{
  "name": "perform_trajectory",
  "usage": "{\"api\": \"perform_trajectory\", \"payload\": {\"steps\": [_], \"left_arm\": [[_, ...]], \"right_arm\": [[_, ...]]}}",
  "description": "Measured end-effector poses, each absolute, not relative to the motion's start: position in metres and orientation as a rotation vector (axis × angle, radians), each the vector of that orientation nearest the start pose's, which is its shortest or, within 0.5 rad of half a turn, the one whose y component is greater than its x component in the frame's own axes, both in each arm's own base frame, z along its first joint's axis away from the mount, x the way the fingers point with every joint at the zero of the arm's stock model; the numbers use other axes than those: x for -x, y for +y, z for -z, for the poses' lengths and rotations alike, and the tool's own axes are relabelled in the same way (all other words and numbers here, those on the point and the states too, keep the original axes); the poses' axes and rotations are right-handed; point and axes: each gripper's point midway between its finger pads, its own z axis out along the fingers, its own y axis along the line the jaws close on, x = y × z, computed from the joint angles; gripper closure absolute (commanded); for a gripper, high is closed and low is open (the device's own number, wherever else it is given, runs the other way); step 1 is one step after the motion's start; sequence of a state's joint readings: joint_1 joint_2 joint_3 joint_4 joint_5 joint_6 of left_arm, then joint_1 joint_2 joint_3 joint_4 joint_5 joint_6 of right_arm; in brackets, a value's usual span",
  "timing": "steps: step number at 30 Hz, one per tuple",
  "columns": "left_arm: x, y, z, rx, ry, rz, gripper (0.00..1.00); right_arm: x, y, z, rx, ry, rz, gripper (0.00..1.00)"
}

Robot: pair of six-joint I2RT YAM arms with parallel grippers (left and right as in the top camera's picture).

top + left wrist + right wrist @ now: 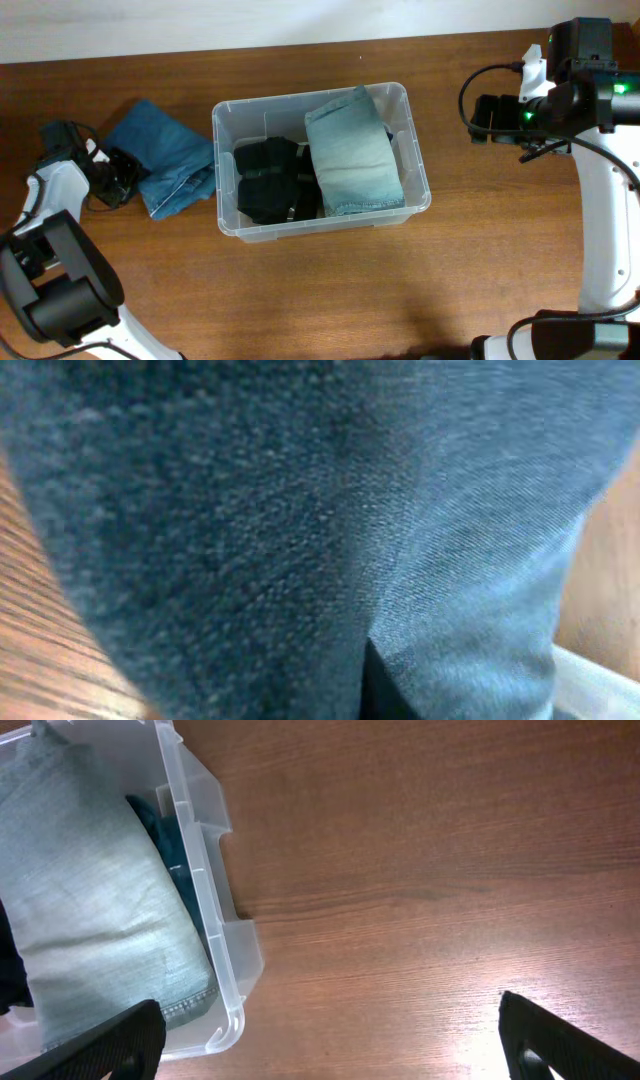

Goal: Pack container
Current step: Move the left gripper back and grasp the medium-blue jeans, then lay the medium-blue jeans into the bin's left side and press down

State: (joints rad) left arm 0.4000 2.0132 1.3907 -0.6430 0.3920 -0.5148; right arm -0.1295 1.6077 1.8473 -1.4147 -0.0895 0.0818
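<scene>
Next, the left gripper releases the blue denim garment on the black garment in the bin (284,161), beside the light denim garment.
The container (222,118) is a clear plastic bin in the middle of the table. It holds a folded light denim garment (351,152) on the right and a black garment (268,180) on the left. A folded blue denim garment (163,158) is held up by my left gripper, left of the bin. My left gripper (117,175) is at that garment's left edge. The left wrist view is filled with blue denim (300,530) and its fingers are hidden. My right gripper (330,1040) is open and empty over bare table right of the bin (215,850); it also shows in the overhead view (490,116).
The brown wooden table (480,260) runs to a pale wall along the back edge. The right arm's white link (608,230) stands at the right side and the left arm's base (60,290) at the front left.
</scene>
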Motion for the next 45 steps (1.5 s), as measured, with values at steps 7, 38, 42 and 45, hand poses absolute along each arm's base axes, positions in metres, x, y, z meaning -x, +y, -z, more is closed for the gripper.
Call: {"api": "perform_trajectory", "payload": {"steps": [7, 38, 42, 45], "left_arm": [[-0.433, 0.097, -0.115, 0.967, 2.45, 0.591, 0.99], [-0.38, -0.174, -0.169, 0.068, 2.72, 0.637, 0.16], [-0.376, -0.151, -0.134, 0.122, 2.835, 0.435, 0.01], [-0.375, -0.127, -0.125, 0.164, 2.862, 0.265, 0.01]], "right_arm": [[-0.347, -0.03, -0.268, -0.265, 2.729, -0.11, 0.01], [-0.347, -0.03, -0.268, -0.264, 2.729, -0.109, 0.02], [-0.347, -0.03, -0.268, -0.263, 2.729, -0.109, 0.02], [-0.347, -0.03, -0.268, -0.263, 2.729, -0.109, 0.01]]}}
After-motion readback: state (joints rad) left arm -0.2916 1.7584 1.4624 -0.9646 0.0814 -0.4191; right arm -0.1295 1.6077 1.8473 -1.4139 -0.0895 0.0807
